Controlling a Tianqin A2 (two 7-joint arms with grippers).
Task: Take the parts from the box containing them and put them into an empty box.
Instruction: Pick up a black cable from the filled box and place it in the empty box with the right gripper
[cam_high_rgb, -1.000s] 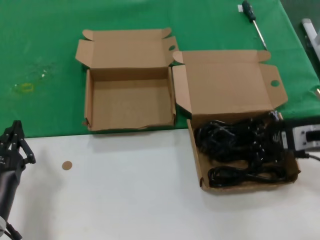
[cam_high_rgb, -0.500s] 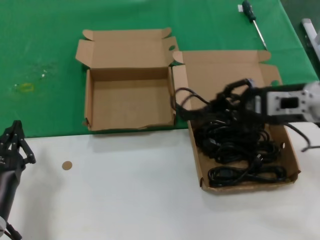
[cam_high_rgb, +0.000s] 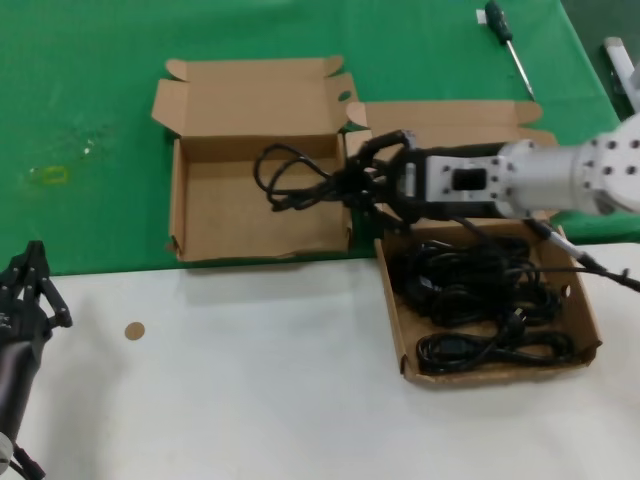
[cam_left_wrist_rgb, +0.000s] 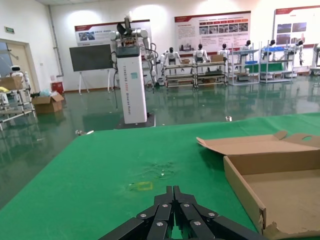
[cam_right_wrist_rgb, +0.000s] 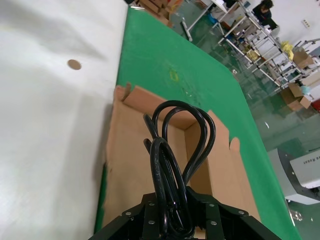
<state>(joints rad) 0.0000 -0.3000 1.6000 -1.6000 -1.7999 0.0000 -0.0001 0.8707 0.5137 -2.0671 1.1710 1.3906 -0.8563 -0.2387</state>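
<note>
The robot's right gripper needs to release the black power cord bundle on the smaller empty brown box's bottom, toward its open lid (cam_high_rgb: 247, 187) (cam_right_wrist_rgb: 166, 169).
My right gripper (cam_high_rgb: 352, 185) is shut on a black power cord bundle (cam_high_rgb: 290, 175) and holds it in the air over the right part of the smaller empty brown box (cam_high_rgb: 190, 215). In the right wrist view the cord loops (cam_right_wrist_rgb: 172, 150) stick out from between the jaws above that box's floor (cam_right_wrist_rgb: 130, 170). The larger brown box (cam_high_rgb: 590, 325) at the right holds several more black cords (cam_high_rgb: 480, 290). My left gripper (cam_high_rgb: 30, 290) is parked at the near left, shut and empty; it also shows in the left wrist view (cam_left_wrist_rgb: 173, 192).
A screwdriver (cam_high_rgb: 505, 40) lies on the green cloth (cam_high_rgb: 90, 120) at the far right. A small brown disc (cam_high_rgb: 134, 331) lies on the white table (cam_high_rgb: 250, 400). The smaller box's side wall (cam_left_wrist_rgb: 245, 192) is close to the left gripper's right.
My right gripper has lifted a cord bundle out of the larger box and carried it left, from over that box's rim to over the smaller box. The left arm has not moved.
</note>
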